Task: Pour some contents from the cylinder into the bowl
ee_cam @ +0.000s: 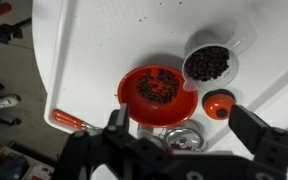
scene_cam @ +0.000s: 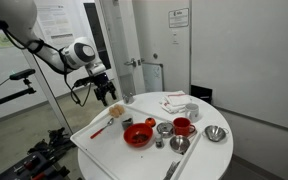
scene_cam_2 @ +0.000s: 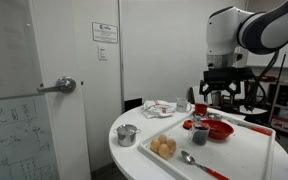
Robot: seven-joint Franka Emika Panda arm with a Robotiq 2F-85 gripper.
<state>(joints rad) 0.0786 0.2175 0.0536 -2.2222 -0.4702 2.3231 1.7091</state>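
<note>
The robot's gripper will next move to the grey cylinder's handle (scene_cam: 121, 121) (ee_cam: 246, 39), on the side away from the red bowl, and close there.
The red bowl (ee_cam: 159, 90) holds dark bits and sits on the white tray (ee_cam: 94, 50); it shows in both exterior views (scene_cam: 138, 135) (scene_cam_2: 219, 129). The grey cylinder (ee_cam: 209, 63) stands upright just beside it, filled with dark bits, and also shows in both exterior views (scene_cam: 126, 120) (scene_cam_2: 199, 135). My gripper (ee_cam: 186, 124) is open and empty. It hangs above the tray, over the bowl's near side, and touches nothing. It shows in both exterior views (scene_cam: 107, 92) (scene_cam_2: 222, 90).
A red mug (ee_cam: 220, 104) stands by the steel bowls. A steel bowl (ee_cam: 181, 137) lies on the tray near the red bowl. Another steel bowl (scene_cam: 215, 133), a spoon (scene_cam: 174, 165), a red-handled tool (scene_cam: 99, 128) and some eggs (scene_cam_2: 164, 148) are on the round table.
</note>
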